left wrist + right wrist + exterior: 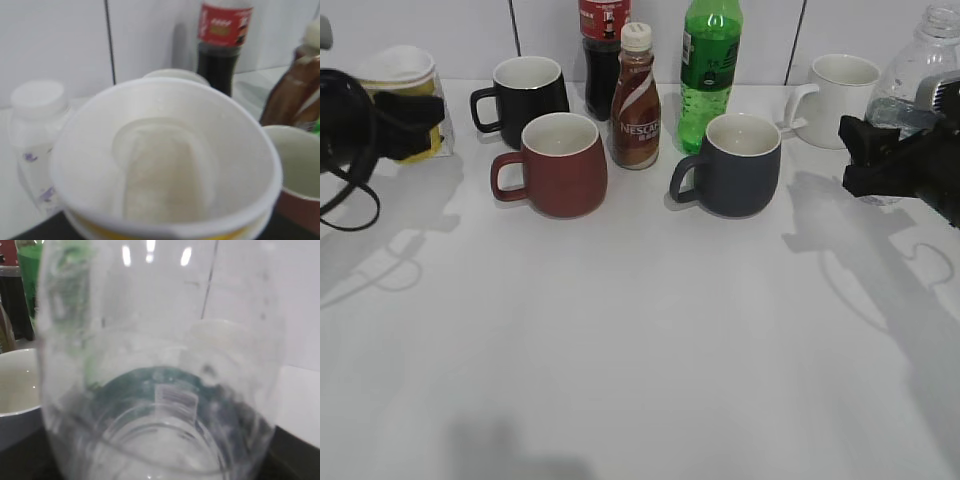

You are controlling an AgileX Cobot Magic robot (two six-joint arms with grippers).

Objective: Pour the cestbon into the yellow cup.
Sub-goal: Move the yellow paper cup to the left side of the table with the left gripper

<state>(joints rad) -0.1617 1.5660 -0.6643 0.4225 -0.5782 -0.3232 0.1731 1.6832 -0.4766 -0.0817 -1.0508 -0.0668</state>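
The left gripper will release the yellow cup on the table (450,188) beside the brown-red mug's handle. The yellow cup is now at the back.
The yellow cup (408,72), a white-rimmed stack, is at the back left, and my left gripper (415,112) is closed around its side. In the left wrist view the cup (165,165) fills the frame with its white inside, and the jaws are hidden under it. The cestbon (920,60), a clear bottle, stands upright at the far right, held by my right gripper (882,150). In the right wrist view the bottle (160,365) fills the frame, showing its dark green label and a little water. The cup and bottle are far apart.
Between them stand a black mug (525,95), a brown-red mug (558,165), a Nescafe bottle (636,100), a cola bottle (602,50), a green soda bottle (710,70), a grey-blue mug (738,165) and a white mug (842,98). A small white-capped bottle (37,135) is beside the cup.
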